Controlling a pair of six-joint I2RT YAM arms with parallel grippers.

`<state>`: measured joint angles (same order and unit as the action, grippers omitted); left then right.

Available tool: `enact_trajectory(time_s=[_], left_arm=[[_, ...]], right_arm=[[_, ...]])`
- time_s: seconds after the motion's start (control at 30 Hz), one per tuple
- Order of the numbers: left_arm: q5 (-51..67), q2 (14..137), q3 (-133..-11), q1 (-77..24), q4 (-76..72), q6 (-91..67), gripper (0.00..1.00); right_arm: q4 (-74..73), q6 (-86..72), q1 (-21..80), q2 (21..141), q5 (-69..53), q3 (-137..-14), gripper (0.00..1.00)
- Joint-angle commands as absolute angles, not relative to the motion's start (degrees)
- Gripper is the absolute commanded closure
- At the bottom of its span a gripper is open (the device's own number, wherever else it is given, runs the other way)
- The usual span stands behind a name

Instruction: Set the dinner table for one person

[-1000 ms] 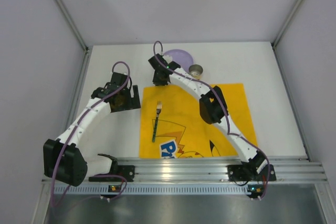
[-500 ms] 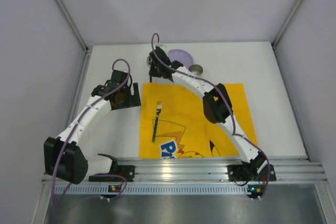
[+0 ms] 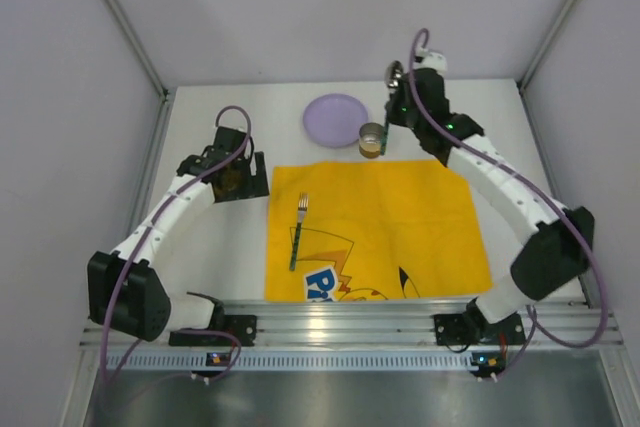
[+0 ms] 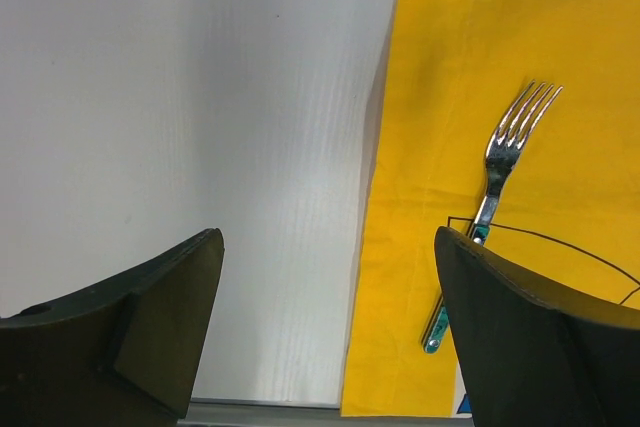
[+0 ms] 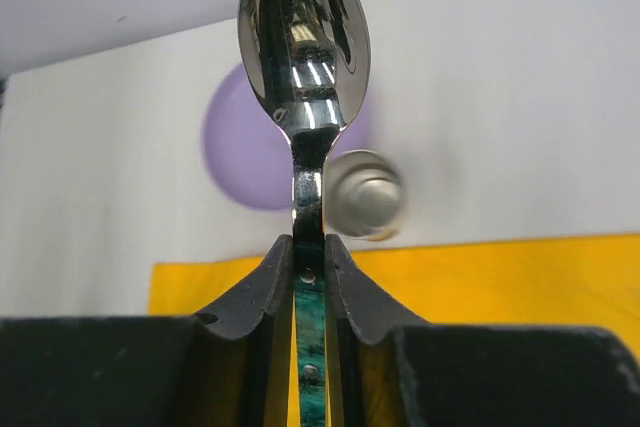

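Observation:
I will use my right gripper to set the spoon down on the yellow placemat (image 3: 444, 229) near the placemat's side edge opposite the fork.
The white dinner table (image 3: 520, 147) carries a yellow printed placemat (image 3: 400, 217). A fork (image 3: 298, 230) with a green handle lies on the mat's left part; it also shows in the left wrist view (image 4: 497, 169). A purple plate (image 3: 336, 119) and a small metal cup (image 3: 372, 139) stand behind the mat. My right gripper (image 3: 404, 99) is raised at the back, right of the cup, and shut on a green-handled spoon (image 5: 305, 37), bowl pointing away. My left gripper (image 3: 245, 182) is open and empty over bare table, left of the mat.
In the right wrist view the plate (image 5: 245, 152) and the cup (image 5: 365, 194) lie beyond the spoon. Grey walls close the table on three sides. An aluminium rail (image 3: 400, 322) runs along the near edge.
My right arm has swung from the back left beside the plate over to the back right, with the spoon held up. The plate and cup are now uncovered. The left arm has barely moved.

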<state>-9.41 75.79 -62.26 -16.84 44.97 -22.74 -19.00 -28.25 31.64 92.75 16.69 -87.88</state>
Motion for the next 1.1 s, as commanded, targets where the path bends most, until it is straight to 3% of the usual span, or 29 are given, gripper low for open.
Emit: enact_trajectory(time_s=[0.0, 0.17, 0.4, 0.73, 1.07], left_arm=[[-9.0, 76.5, -63.5, -16.5, 42.7, -22.4, 0.08], [-8.1, 78.2, -63.5, -16.5, 41.0, -22.5, 0.09], [-7.6, 79.0, -64.8, -16.5, 40.8, -22.1, 0.09], [-8.9, 75.1, -62.1, -16.5, 41.5, -22.9, 0.09], [-9.4, 74.6, -60.9, -16.5, 40.0, -24.3, 0.09]], right_arm=[[-22.7, -29.8, 27.7, 82.5, 20.6, -73.6, 1.00], [-29.2, -34.0, 23.2, 73.9, 18.1, -60.8, 1.00], [-29.7, -33.6, 15.9, 80.0, 5.2, -49.8, 1.00], [-34.4, -22.6, 13.8, 90.6, 2.5, -51.1, 1.00], [-44.0, -15.2, 13.9, 91.7, 12.7, -55.8, 1.00]])
